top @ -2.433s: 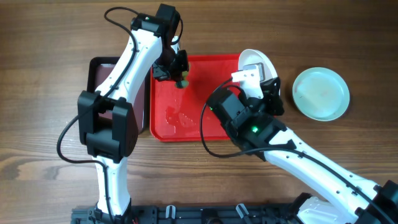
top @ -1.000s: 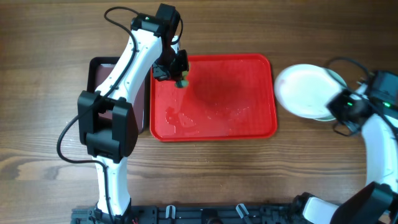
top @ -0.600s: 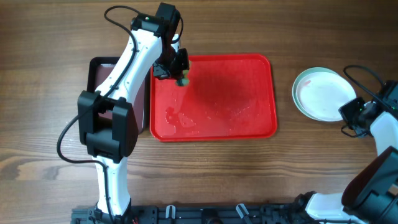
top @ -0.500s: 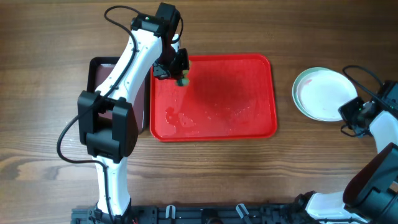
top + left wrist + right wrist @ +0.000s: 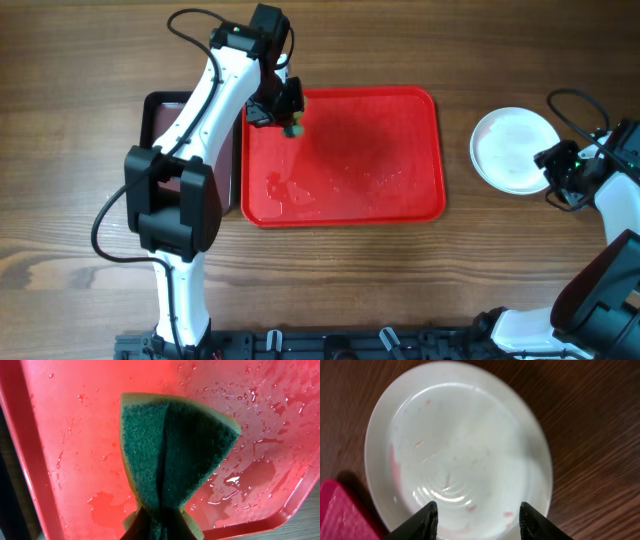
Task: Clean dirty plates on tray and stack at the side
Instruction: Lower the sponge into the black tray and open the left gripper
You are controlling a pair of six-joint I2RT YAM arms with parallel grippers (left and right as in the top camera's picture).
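My left gripper is holding the green and yellow sponge over the tray's far corner now and will let go of it in the middle of the dark maroon tray (image 5: 191, 157).
The red tray (image 5: 400, 190) lies mid-table, wet, with no plate on it. My left gripper (image 5: 290, 115) hangs over its far left corner, shut on a green and yellow sponge (image 5: 170, 455) folded between the jaws; the same gripper (image 5: 162, 530) shows at the bottom of the left wrist view. A white plate (image 5: 513, 150) rests on the table right of the tray, with faint pink smears (image 5: 457, 455). Whether other plates lie under it I cannot tell. My right gripper (image 5: 555, 165) sits at its right rim, open (image 5: 479, 510), jaws spread above the plate and holding nothing.
A dark maroon tray (image 5: 165, 130) with a black rim lies left of the red tray, partly under the left arm. Water droplets and puddles cover the red tray's floor (image 5: 260, 475). Bare wooden table (image 5: 80, 60) surrounds everything.
The right gripper carried the white plate right onto the pale blue plate, opened and let it go. The plate now lies flat. The left arm has not moved.
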